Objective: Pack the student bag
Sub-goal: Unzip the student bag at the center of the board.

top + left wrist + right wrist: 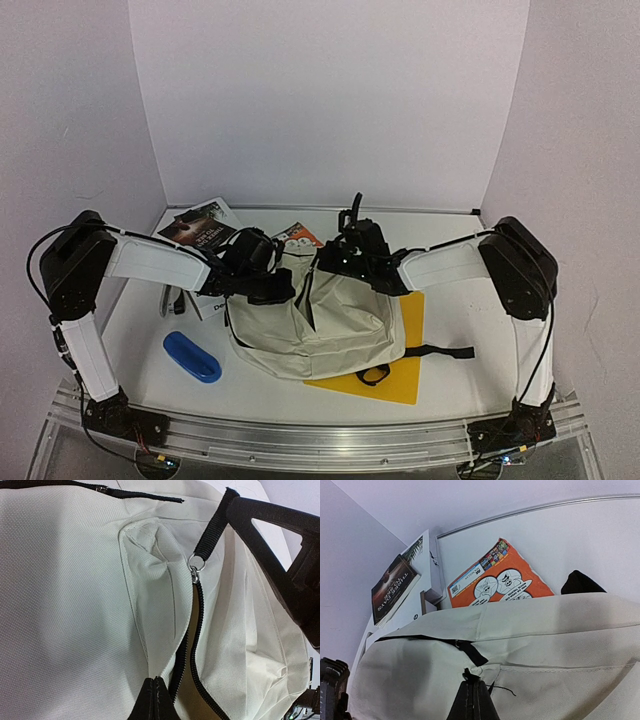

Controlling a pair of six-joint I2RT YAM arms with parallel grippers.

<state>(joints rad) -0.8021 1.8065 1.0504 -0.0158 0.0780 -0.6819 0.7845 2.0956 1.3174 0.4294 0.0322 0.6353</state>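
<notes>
The bag's opening is a narrow slit, so my left gripper will hold the bag fold's zippered edge (178, 678) while my right gripper pulls the other edge of the opening away.
The student bag (300, 335), cream fabric with black zippers, lies in the middle of the table. My left gripper (154, 682) is shut, pinching a fold of the bag's fabric (160, 630) just left of a partly open zipper (199, 630). The zipper's slider (194, 573) hangs from a black webbing pull (214, 527). My right gripper (474, 682) is shut on the end of that black pull (469, 673), above the bag (545, 645). In the top view the left gripper (275, 287) and right gripper (345, 262) meet over the bag's upper edge.
A yellow folder (405, 375) lies under the bag, with a black strap (440, 351) across it. A blue case (192, 356) sits front left. Books (200, 228) and an orange booklet (495, 580) lie behind the bag. White walls enclose the table.
</notes>
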